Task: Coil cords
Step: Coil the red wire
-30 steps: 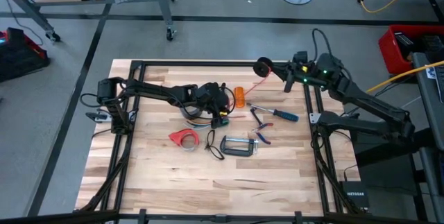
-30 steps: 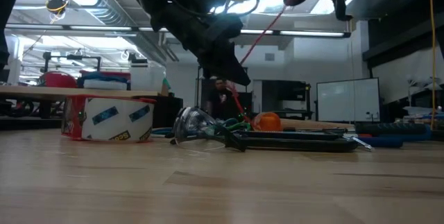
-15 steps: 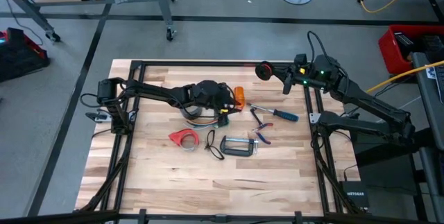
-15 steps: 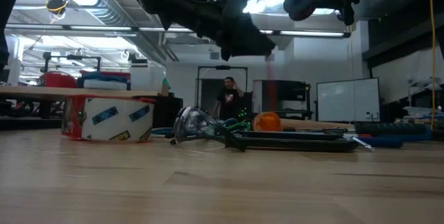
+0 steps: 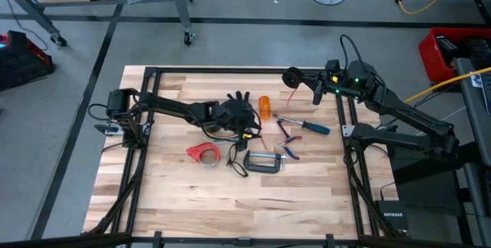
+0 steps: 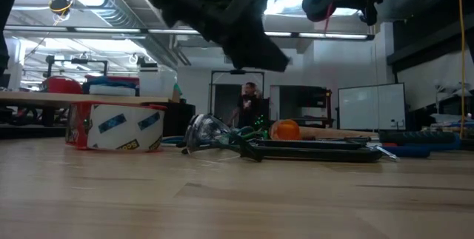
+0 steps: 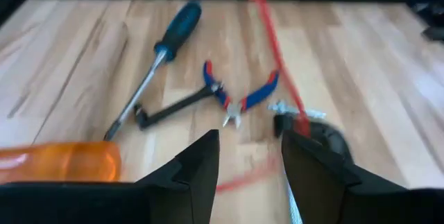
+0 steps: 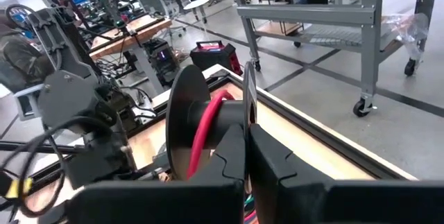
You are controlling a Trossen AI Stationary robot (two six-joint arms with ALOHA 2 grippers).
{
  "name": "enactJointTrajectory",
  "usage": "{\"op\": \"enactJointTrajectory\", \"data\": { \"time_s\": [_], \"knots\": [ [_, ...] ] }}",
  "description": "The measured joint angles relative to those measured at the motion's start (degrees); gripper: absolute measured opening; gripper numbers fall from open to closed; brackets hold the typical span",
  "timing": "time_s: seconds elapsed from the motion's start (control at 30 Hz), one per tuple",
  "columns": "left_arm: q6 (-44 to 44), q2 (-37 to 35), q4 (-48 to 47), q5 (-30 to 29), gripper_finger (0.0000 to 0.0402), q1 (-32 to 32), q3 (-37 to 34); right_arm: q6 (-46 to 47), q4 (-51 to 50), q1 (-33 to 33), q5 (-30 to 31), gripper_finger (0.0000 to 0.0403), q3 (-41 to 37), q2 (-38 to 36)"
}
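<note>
My left gripper will close on the loose end of the red cord (image 5: 291,97) (image 7: 302,123), the piece that hangs below the black spool.
My right gripper (image 5: 311,81) is shut on a black spool (image 5: 293,77) wound with red cord (image 8: 208,123), high over the table's far right corner. A short red end (image 6: 326,13) hangs from the spool. My left gripper (image 5: 247,121) is open above the table's middle. A blurred red cord (image 7: 274,50) runs in front of its fingers (image 7: 198,165); whether it touches them, I cannot tell. The bunch of thin wires (image 5: 222,133), green ones among them (image 6: 255,129), lies on the table under the left arm, partly hidden. My right gripper pinches the rim of one spool flange (image 8: 247,113) between its two fingers. The fingers come about level from the table's right side. The spool is lifted clear of the table, and the red cord stays wound on its hub.
An orange cylinder (image 5: 265,107), a blue-handled screwdriver (image 5: 311,127), pliers (image 5: 290,134) and a metal clamp (image 5: 263,162) lie right of and in front of the left gripper. A red tape dispenser (image 5: 203,153) lies toward the near side. Bare wood shows along the near edge (image 5: 253,209).
The red cord ran taut from the spool to my left gripper; now it is slack, with only a short end hanging from the spool. My left gripper has risen and tipped up, away from the wire bunch.
</note>
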Motion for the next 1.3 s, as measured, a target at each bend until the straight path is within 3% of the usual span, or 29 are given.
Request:
{"op": "enactJointTrajectory", "data": {
  "time_s": [0.27, 0.5, 0.7, 1.3],
  "knots": [
    [-0.89, 0.0, -5.08, -3.57, 0.0154, 2.25, 0.0, -0.02, -0.11, 0.0, -1.92, 0.0005, 0.0, -0.44],
    [-6.54, 0.39, 11.33, -3.6, 0.0155, 2.86, 0.04, 0.01, 1.25, 1.73, -1.87, 0.0005, -0.07, 1.97],
    [-13.75, 2.32, 21.96, -4.45, 0.0155, 2.85, 0.13, 1.16, 11.0, 5.41, -1.17, 0.0005, -0.07, 5.55],
    [-16.96, 3.72, 29.81, -6.62, 0.0155, 2.1, 0.07, 1.22, 31.71, 8.33, 2.63, 0.0005, -0.07, 15.48]
  ]
}}
